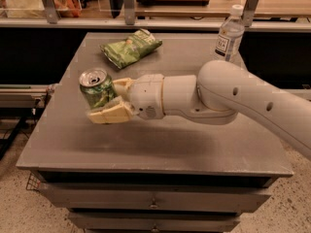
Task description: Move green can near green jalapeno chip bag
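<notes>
My gripper will release the green can on the middle of the green jalapeno chip bag (129,44).
The green can (96,88) has a silver top with a pull tab and stands upright, held between the cream fingers (111,113) of my gripper (108,100). The gripper is shut on the can over the left middle of the grey table (160,144), and the can looks lifted slightly off the surface. The green jalapeno chip bag (130,47) lies crinkled and flat at the back of the table, beyond and to the right of the can, apart from it. My white arm (233,101) reaches in from the right.
A clear plastic water bottle (229,34) stands at the back right corner of the table. Behind the table runs a shelf with metal posts (127,4). Drawers (155,203) sit below the table's front edge.
</notes>
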Robot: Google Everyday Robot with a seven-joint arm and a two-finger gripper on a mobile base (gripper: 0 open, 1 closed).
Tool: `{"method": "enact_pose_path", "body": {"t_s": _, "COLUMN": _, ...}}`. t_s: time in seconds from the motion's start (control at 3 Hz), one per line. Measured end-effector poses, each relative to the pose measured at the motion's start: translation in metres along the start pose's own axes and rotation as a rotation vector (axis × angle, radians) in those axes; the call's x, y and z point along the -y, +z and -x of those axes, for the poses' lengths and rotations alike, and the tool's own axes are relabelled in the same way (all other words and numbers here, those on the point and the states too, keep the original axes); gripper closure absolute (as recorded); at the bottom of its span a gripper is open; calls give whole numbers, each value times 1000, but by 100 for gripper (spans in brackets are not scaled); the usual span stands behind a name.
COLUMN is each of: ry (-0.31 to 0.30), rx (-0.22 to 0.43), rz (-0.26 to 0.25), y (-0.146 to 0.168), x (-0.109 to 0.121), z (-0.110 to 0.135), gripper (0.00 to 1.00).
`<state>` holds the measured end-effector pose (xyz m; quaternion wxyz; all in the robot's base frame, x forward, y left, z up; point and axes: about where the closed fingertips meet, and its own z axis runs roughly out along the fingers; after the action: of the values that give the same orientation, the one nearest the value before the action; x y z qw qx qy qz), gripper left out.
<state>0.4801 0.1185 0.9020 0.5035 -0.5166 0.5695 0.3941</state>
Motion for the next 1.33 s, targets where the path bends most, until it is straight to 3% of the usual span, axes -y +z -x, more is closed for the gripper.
{"method": "enact_pose_path", "body": {"t_s": 0.33, "ry": -44, "rx": 21, "rz": -28, "y": 3, "x": 23, "z": -3, "gripper": 100}}
{"method": "enact_pose_path", "body": {"t_s": 0.67, "ry": -121, "rx": 64, "rz": -116, "y": -3, "x": 78, "z": -1, "gripper": 100}}
{"method": "enact_pose_path", "body": {"t_s": 1.0, "ry": -193, "rx": 82, "rz": -224, "y": -19, "x": 138, "z": 10, "gripper": 100}}
{"method": "enact_pose_path", "body": {"t_s": 1.33, "ry": -232, "rx": 36, "rz": -359, "y": -47, "x": 190, "z": 11, "gripper": 100}}
